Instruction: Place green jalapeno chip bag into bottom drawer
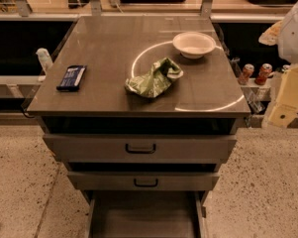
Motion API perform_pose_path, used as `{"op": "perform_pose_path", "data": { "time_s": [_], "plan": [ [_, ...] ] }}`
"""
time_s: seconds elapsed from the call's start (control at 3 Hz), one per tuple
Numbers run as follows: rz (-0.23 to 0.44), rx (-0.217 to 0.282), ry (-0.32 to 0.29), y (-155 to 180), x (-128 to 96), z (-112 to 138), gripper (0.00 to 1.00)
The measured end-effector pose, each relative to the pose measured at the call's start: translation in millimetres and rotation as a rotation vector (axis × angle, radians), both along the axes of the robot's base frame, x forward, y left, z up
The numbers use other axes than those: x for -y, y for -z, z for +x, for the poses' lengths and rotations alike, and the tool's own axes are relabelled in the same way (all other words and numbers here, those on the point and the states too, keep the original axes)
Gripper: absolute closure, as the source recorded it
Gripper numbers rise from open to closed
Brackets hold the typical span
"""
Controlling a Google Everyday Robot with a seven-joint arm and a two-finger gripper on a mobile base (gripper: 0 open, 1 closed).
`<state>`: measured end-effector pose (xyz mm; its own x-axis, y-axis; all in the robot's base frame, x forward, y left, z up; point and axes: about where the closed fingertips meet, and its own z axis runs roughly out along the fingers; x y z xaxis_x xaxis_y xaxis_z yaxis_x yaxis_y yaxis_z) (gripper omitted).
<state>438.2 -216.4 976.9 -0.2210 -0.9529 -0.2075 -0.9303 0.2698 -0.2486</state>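
Next, I close my gripper on the green jalapeno chip bag, on the bag's half nearer the dark-blue packet point(146, 82).
The green jalapeno chip bag point(153, 78) lies crumpled on the grey cabinet top point(104, 48), just in front of and left of a white bowl point(194, 44). The bottom drawer point(144, 216) is pulled out at the lower edge of the view and its flat floor shows with nothing on it. My gripper point(286, 103) hangs at the right edge of the view, beside the cabinet's right front corner, well to the right of the bag and apart from it. It holds nothing that I can see.
A flat dark-blue packet point(72, 77) lies on the left of the top. Two upper drawers with black handles point(140, 148) are shut. Two red cans point(255, 74) stand on a shelf to the right. Speckled floor surrounds the cabinet.
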Motion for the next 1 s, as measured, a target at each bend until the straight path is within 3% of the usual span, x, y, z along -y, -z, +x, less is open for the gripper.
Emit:
{"op": "perform_pose_path", "data": {
  "time_s": [0.33,0.67,1.0],
  "plan": [
    [0.0,0.0,0.0,0,0,0,0.0],
    [0.042,-0.013,-0.061,5,-20,15,0.0],
    [0.115,-0.056,-0.226,22,-82,45,0.0]
  ]
}}
